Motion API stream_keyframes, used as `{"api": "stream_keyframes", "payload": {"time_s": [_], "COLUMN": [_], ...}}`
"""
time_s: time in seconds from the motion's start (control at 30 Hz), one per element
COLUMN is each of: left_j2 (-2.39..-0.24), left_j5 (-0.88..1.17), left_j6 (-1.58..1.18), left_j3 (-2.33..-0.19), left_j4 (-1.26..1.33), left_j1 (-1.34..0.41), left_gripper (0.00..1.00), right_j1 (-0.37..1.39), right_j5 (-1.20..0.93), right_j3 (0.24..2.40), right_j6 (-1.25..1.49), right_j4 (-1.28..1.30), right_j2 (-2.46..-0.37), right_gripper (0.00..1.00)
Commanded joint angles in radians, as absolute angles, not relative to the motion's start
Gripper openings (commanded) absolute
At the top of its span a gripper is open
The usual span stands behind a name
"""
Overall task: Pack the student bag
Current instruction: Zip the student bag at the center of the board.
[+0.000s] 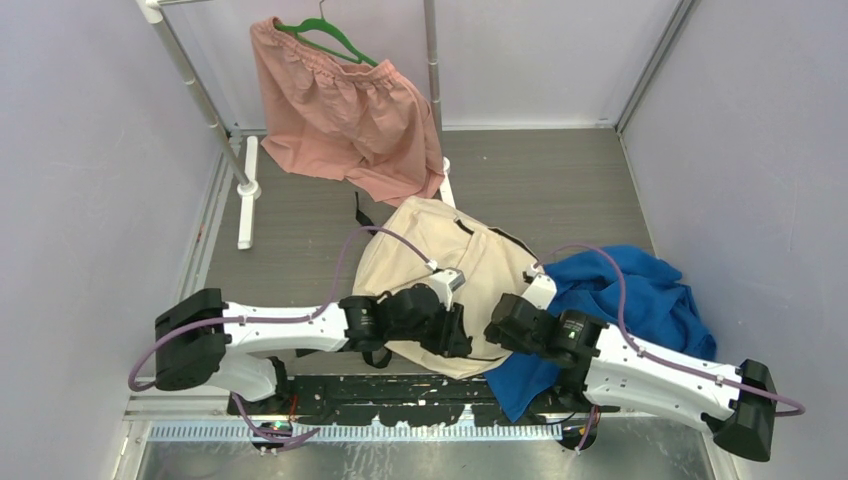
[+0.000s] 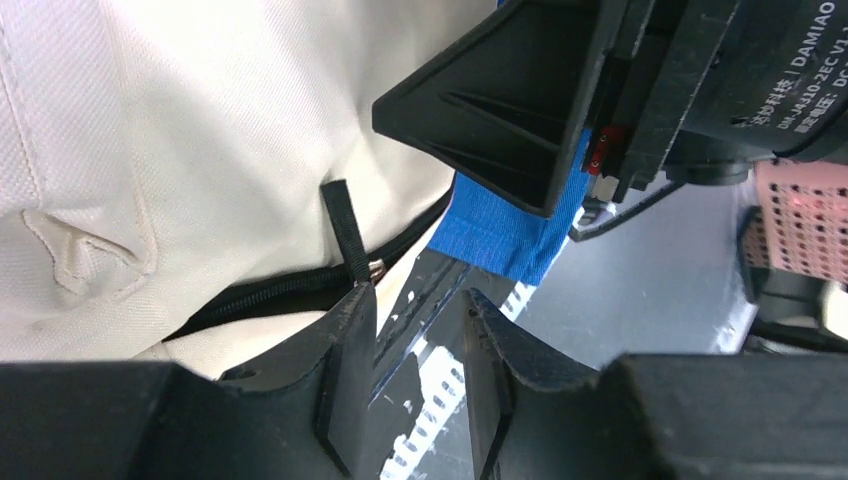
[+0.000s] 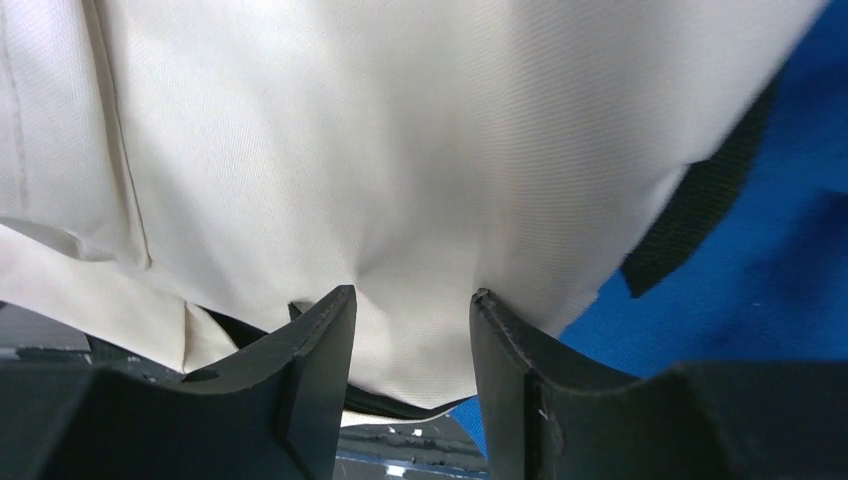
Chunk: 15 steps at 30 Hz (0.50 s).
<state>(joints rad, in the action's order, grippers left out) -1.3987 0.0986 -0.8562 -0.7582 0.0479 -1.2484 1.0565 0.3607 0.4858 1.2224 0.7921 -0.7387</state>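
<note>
I have my right gripper around loose cream fabric above the black zipper, so I will use it to grab the bag's edge [image 3: 452, 405] by the end of the zipper to steady the bag.
The student bag [image 1: 440, 265], cream with black zippers, lies in the middle of the table, just beyond both grippers. My left gripper [image 1: 462, 343] is at its near edge, jaws apart and empty [image 2: 418, 292]. A black zipper pull [image 2: 347, 228] with a metal end stands just above the tip of its left finger, on the black zipper [image 2: 270, 292]. My right gripper [image 1: 497, 330] is at the bag's near right edge. In the right wrist view it [image 3: 412, 292] is part open and empty, with the cream fabric [image 3: 400, 150] beyond its fingertips. The two grippers are close together.
A blue cloth [image 1: 640, 290] lies right of the bag, partly under it, and shows in both wrist views [image 3: 760, 260] [image 2: 500, 235]. A pink garment [image 1: 345, 110] on a green hanger [image 1: 330, 35] hangs from a rail at the back. Walls close both sides.
</note>
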Motion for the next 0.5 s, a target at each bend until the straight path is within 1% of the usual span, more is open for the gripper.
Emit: {"api": "stream_keyframes", "payload": {"time_s": [0.0, 0.07, 0.17, 0.23, 0.3, 0.4, 0.47], "left_j2": [-1.428, -1.473, -1.518, -1.54, -1.581, -1.671, -1.713], "left_j5": [-0.207, -0.283, -0.34, -0.325, -0.291, -0.293, -0.304], "left_j6": [-0.852, -0.878, -0.932, -0.934, -0.933, -0.949, -0.949], "left_j3": [-0.928, -0.994, -1.025, -1.016, -1.033, -1.112, -1.143], "left_j4": [-0.201, -0.284, -0.337, -0.298, -0.268, -0.35, -0.388], "left_j1": [-1.335, -1.358, -1.372, -1.376, -1.38, -1.391, -1.398], "left_gripper": [0.38, 0.38, 0.42, 0.46, 0.47, 0.46, 0.43], "right_j1": [1.057, 1.056, 1.056, 1.056, 1.056, 1.057, 1.056], "right_j5": [0.537, 0.587, 0.645, 0.67, 0.674, 0.658, 0.645], "right_j3": [0.544, 0.559, 0.582, 0.591, 0.59, 0.584, 0.581], "right_j6": [1.315, 1.341, 1.358, 1.363, 1.36, 1.36, 1.369], "right_j4": [0.922, 0.977, 1.057, 1.09, 1.091, 1.081, 1.082], "right_j2": [-0.669, -0.629, -0.576, -0.554, -0.54, -0.544, -0.559], "right_gripper": [0.52, 0.54, 0.57, 0.58, 0.58, 0.59, 0.59]}}
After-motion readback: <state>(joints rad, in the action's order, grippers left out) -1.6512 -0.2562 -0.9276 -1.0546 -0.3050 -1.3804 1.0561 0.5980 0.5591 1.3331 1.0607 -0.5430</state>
